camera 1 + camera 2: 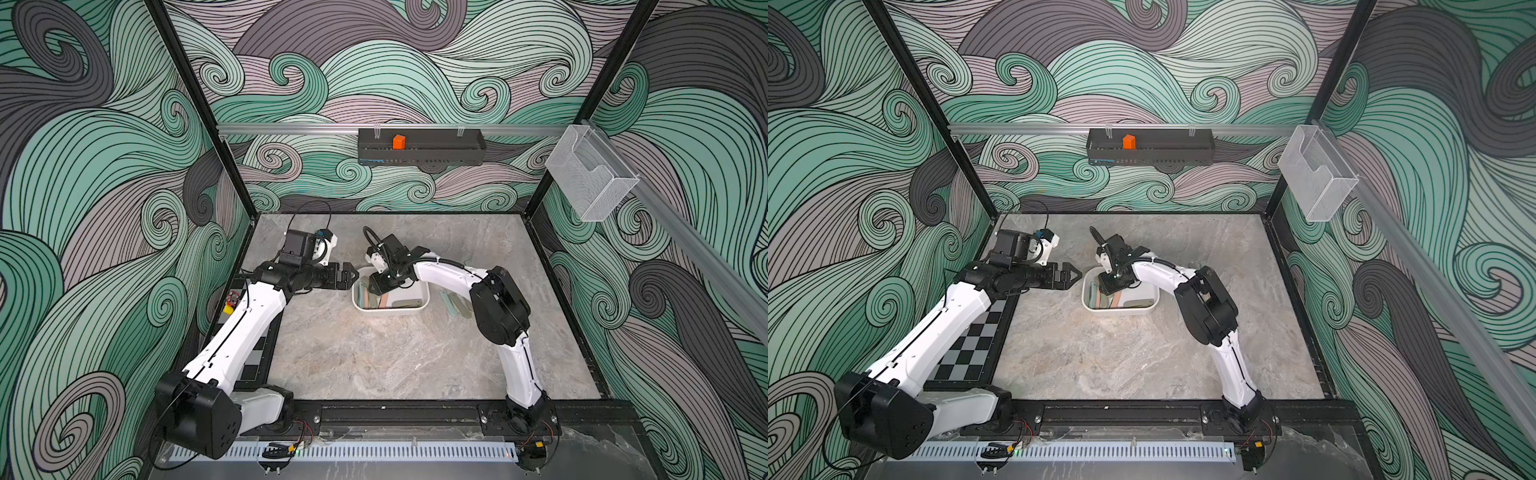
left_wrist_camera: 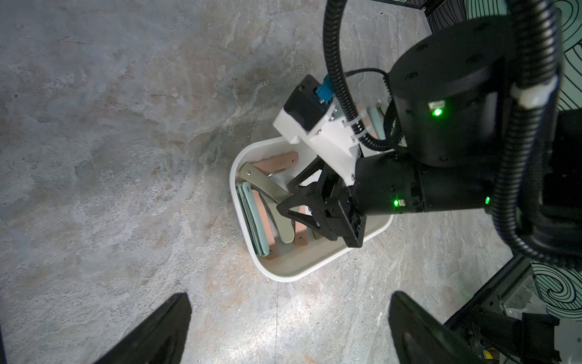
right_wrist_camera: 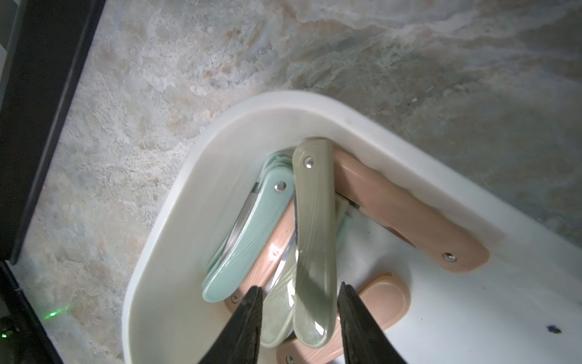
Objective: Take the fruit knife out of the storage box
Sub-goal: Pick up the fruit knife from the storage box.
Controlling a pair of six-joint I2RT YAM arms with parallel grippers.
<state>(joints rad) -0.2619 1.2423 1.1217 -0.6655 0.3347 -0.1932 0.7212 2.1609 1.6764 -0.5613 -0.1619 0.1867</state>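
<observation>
The olive fruit knife has only its end between my right gripper's fingers, so next I keep them open, move forward and grip the knife handle's middle (image 3: 314, 250) before lifting.
The white storage box (image 1: 390, 312) (image 1: 1121, 311) (image 2: 283, 274) (image 3: 157, 252) sits mid-table and holds several folded fruit knives with olive, mint and pink handles. In the right wrist view an olive fruit knife (image 3: 315, 220) (image 2: 267, 189) lies on top of the pile, next to a mint one (image 3: 252, 227). My right gripper (image 3: 299, 288) (image 2: 285, 198) (image 1: 376, 286) reaches down into the box. Its jaws stand apart on either side of the olive handle's end. My left gripper (image 2: 289, 296) (image 1: 355, 275) (image 1: 1079, 274) hovers just left of the box, wide open and empty.
A few pale knives (image 1: 453, 301) lie on the table right of the box, beside the right arm's elbow. On the back wall hangs a black slotted tray (image 1: 422, 156) holding an orange block (image 1: 399, 142). A wire basket (image 1: 590, 174) hangs on the right wall.
</observation>
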